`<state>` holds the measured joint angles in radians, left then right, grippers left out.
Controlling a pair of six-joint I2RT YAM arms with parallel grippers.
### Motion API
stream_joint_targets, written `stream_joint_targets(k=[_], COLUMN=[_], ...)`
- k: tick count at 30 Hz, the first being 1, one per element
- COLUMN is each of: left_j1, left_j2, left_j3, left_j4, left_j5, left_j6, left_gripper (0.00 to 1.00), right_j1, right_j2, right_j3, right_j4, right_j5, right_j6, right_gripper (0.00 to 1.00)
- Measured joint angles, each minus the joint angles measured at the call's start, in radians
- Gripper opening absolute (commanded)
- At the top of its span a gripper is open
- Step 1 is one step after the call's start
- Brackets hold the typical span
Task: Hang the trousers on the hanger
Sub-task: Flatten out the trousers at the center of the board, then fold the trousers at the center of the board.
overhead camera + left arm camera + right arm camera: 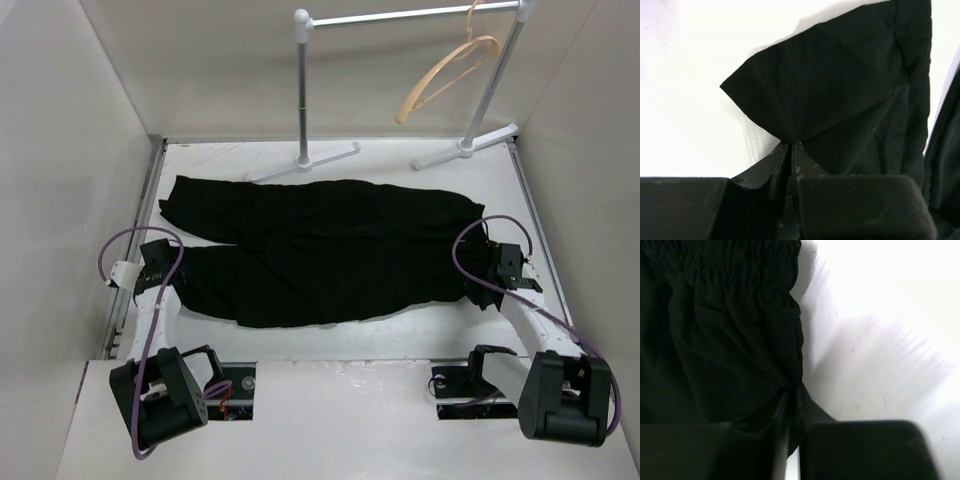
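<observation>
My right gripper will let go of the waistband just in front of the rail stand's foot (477,182) nearest the hanger.
The black trousers (320,245) lie spread across the white table, legs to the left, waistband to the right. My left gripper (160,262) is shut on the near leg's cuff (830,100), pinching a corner of cloth at its fingertips. My right gripper (497,272) is shut on the trousers' side edge, next to the gathered elastic waistband (740,315). The light tan hanger (447,75) hangs by its hook from the white rail at the back right, well beyond both grippers.
The white rail stand (303,90) has two feet on the table's back edge behind the trousers. Grey walls close in the left, right and back. Purple cables loop beside each wrist.
</observation>
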<state>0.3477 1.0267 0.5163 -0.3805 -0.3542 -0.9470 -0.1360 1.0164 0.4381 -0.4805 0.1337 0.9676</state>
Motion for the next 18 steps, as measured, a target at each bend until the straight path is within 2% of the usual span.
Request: stream_joint_targets(k=[6,9,13,18], left_j1=[0.002,0.012,0.013,-0.020], left_j2=[-0.016,-0.027,0.011,0.169], left_j3=[0.070,0.151,0.317,0.533], left_j4=[-0.058,-0.096,-0.119,-0.111], left_j5=[-0.030,-0.048,-0.077,-0.113], left_j6=[0.032,0.057,0.093,0.129], left_gripper=[0.03,0.03,0.02,0.02], right_j1=[-0.026,-0.041,-0.041,-0.039], right_j2=[-0.132,-0.195,-0.165,-0.045], right_j3=[0.006,0.040,0.144,0.319], right_j4=[-0.033,-0.082,-0.122,-0.114], right_j5=[0.005,0.010,0.011,0.014], right_j6=[-0.015,-0.026,-0.033,-0.036], right_gripper=[0.05,0.05,0.05,0.07])
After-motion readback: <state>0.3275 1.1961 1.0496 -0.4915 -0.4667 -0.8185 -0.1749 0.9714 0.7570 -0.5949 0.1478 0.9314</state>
